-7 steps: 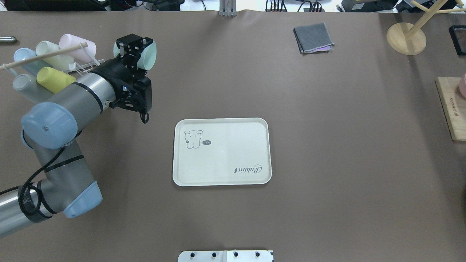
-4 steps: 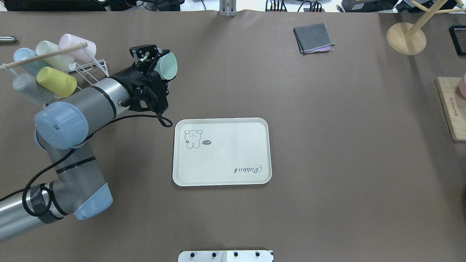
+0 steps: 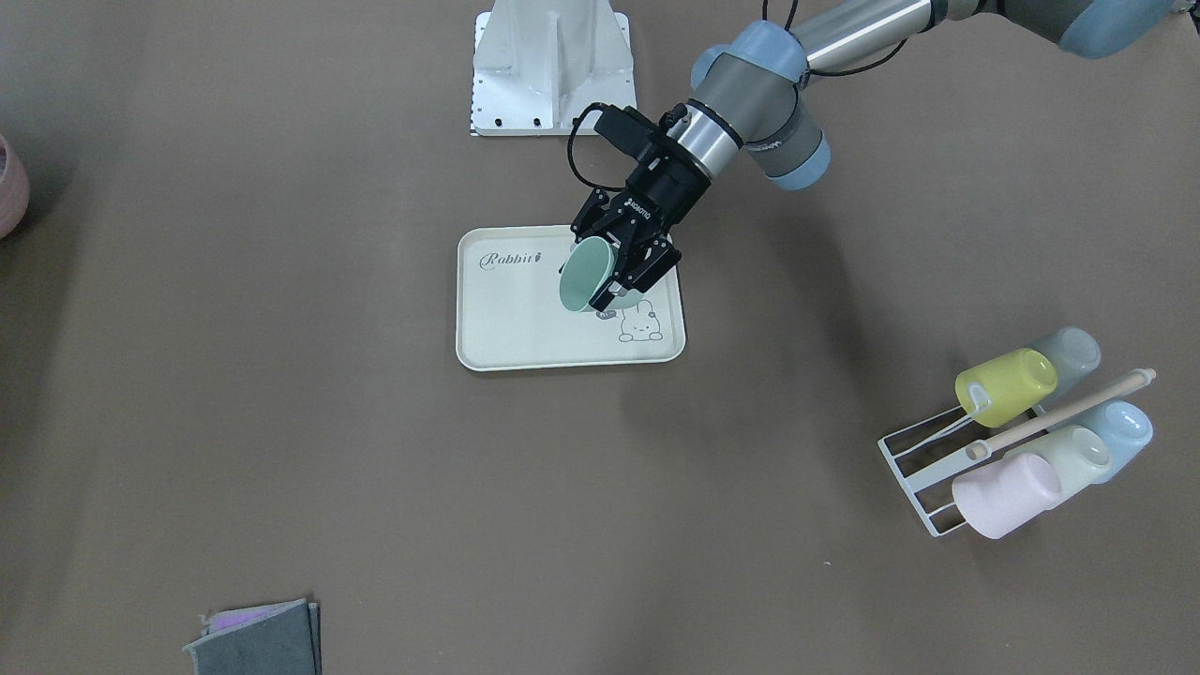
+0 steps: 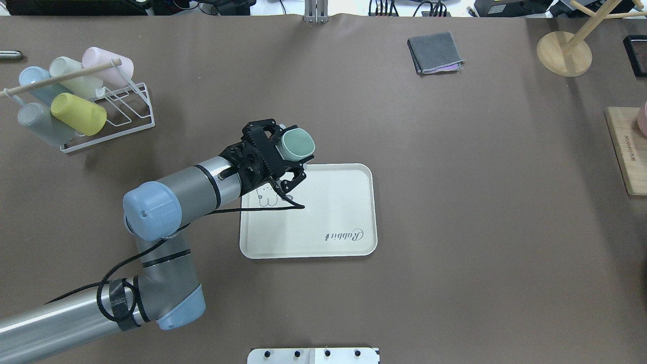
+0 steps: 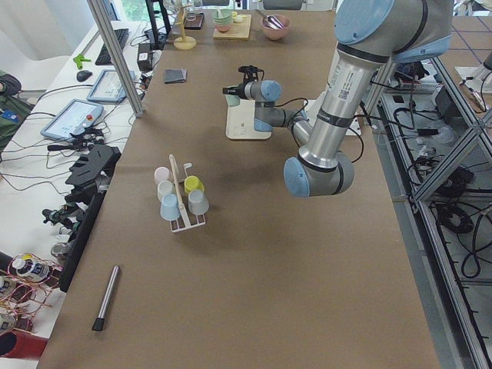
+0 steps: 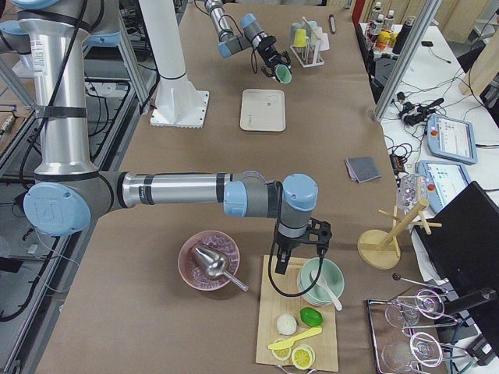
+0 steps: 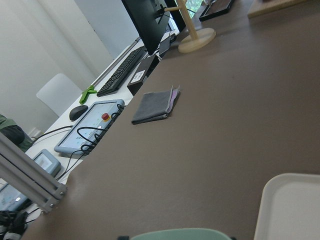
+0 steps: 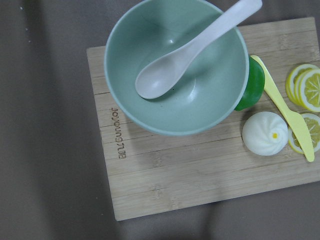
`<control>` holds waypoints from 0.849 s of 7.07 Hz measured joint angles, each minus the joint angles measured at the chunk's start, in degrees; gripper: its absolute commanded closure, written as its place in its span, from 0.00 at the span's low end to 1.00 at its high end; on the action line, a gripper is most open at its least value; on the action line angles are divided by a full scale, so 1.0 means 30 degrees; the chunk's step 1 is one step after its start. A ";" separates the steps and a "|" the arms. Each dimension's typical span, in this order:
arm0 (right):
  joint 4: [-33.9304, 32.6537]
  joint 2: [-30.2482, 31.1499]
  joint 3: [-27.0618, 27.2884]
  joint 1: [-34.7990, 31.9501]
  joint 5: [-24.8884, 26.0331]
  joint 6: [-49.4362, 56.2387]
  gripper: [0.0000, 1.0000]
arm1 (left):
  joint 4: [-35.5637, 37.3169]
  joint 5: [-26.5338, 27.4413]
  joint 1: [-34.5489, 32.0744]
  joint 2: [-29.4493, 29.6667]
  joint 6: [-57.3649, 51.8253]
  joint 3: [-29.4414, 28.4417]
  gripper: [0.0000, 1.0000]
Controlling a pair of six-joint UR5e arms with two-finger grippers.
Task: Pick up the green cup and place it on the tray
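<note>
My left gripper is going to let go of the mint-green cup on the cream tray (image 3: 542, 283), next to the Rabbit lettering.
My left gripper (image 4: 289, 153) is shut on the mint-green cup (image 4: 297, 142) and holds it tilted on its side in the air. It hangs above the cream tray (image 4: 328, 217), over the corner with the bunny drawing. In the front view the cup (image 3: 583, 275) sits between the black fingers (image 3: 647, 267) over the tray (image 3: 516, 328). The left wrist view shows the cup's rim (image 7: 180, 234) and a tray corner (image 7: 295, 210). My right gripper (image 6: 302, 255) shows only in the exterior right view, above a cutting board; I cannot tell whether it is open or shut.
A white wire rack (image 4: 108, 108) with several cups, among them a yellow-green cup (image 4: 78, 114), stands at the far left. A folded grey cloth (image 4: 434, 52) and a wooden stand (image 4: 563, 53) lie at the back right. A green bowl (image 8: 175, 65) with a spoon sits on the board.
My left arm has carried the green cup away from the rack, rightward and toward the near side, to above the tray's bunny corner. The tray has not moved.
</note>
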State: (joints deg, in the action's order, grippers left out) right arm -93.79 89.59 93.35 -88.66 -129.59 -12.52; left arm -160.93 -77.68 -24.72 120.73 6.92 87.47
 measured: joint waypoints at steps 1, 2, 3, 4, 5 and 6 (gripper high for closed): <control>-0.0070 -0.0002 0.0078 0.0010 -0.0105 -0.0048 0.00 | -0.1402 -0.0021 0.0194 0.0301 0.1530 -0.1041 0.77; -0.0108 -0.0005 0.0110 0.0019 -0.0219 -0.0064 0.00 | -0.2616 -0.0100 0.0268 0.0469 0.3156 -0.1957 0.77; -0.0130 -0.0002 0.0081 0.0022 -0.0337 -0.0071 0.00 | -0.3806 -0.0195 0.0299 0.0577 0.4420 -0.2911 0.77; -0.0128 0.0002 0.0001 0.0022 -0.0412 -0.0073 0.00 | -0.4467 -0.0217 0.0307 0.0733 0.4955 -0.3640 0.77; -0.0089 -0.0033 -0.0056 0.0079 -0.0429 -0.0089 0.00 | -0.4775 -0.0216 0.0311 0.1118 0.5124 -0.4371 0.77; -0.0079 -0.0056 -0.0055 0.0147 -0.0503 -0.0114 0.00 | -0.4926 -0.0213 0.0372 0.1628 0.5141 -0.5090 0.77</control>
State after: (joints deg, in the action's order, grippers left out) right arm -94.02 89.42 93.18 -88.22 -131.10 -12.87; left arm -175.70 -78.32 -23.60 125.62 22.35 72.20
